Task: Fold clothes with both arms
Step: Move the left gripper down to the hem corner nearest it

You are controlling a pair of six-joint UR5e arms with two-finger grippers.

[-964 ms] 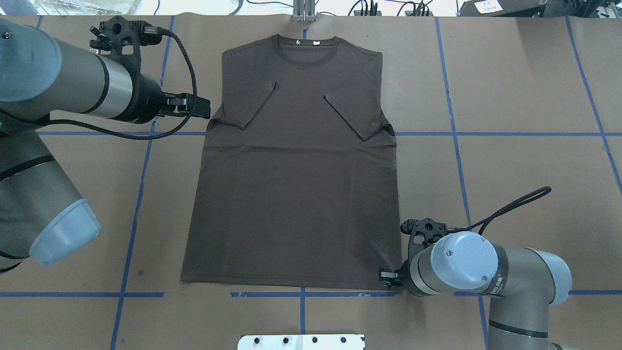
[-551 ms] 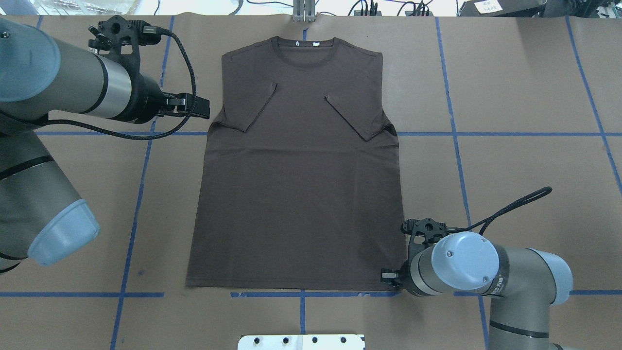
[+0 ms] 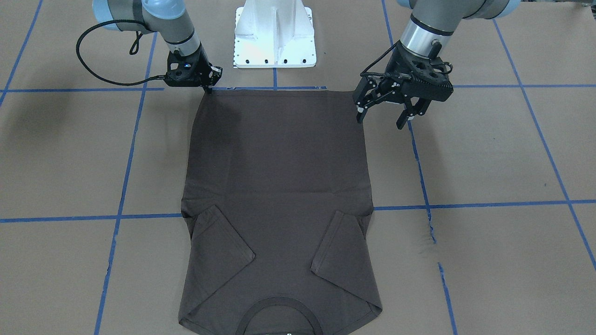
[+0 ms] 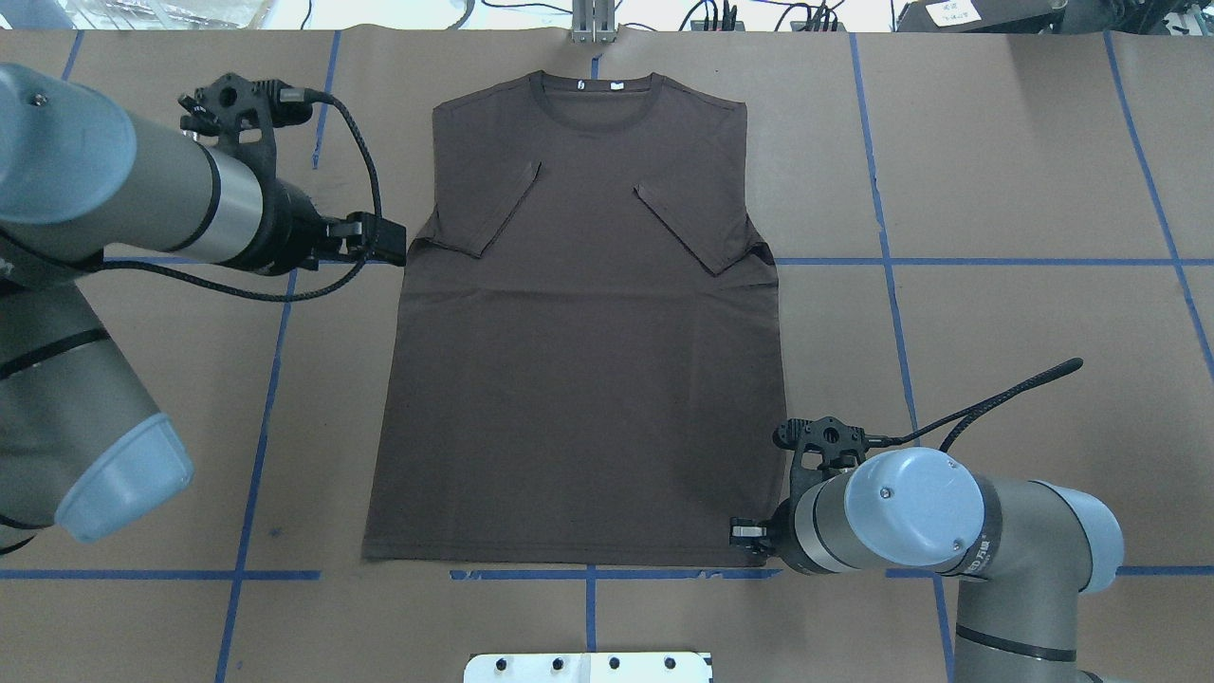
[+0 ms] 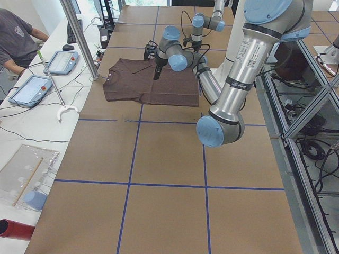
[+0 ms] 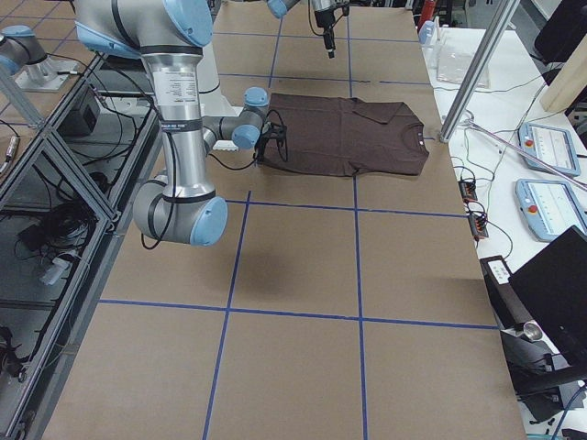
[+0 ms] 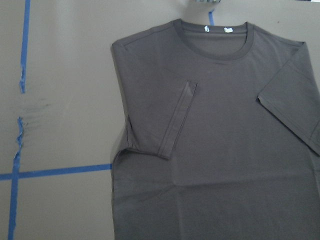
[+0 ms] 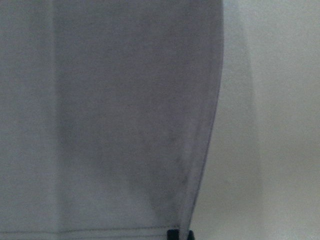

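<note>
I should next close my left gripper on the loose hem corner (image 3: 350, 92) of the dark gray T-shirt, across from the corner my right gripper holds.
The dark gray T-shirt (image 4: 579, 360) lies flat on the table, front up, collar at the far edge and both sleeves folded inward; it also shows in the front view (image 3: 277, 200) and the left wrist view (image 7: 225, 150). My left gripper (image 4: 387, 241) hovers beside the shirt's left armpit edge, open and empty, with its fingers spread in the front view (image 3: 382, 120). My right gripper (image 4: 743, 533) is down at the hem's right corner (image 3: 208, 87) and shut on it. Its fingertips (image 8: 180, 234) sit close together at the hem edge.
The white pedestal base (image 3: 274, 37) stands just behind the hem (image 4: 588, 667). Blue tape lines (image 4: 996, 261) grid the brown table. A metal post (image 4: 593, 24) stands beyond the collar. A person (image 5: 16, 37) and tablets are past the table's far edge.
My left gripper has moved toward the robot along the shirt's left edge. The shirt's hem has slid slightly to the right with my right gripper on its corner.
</note>
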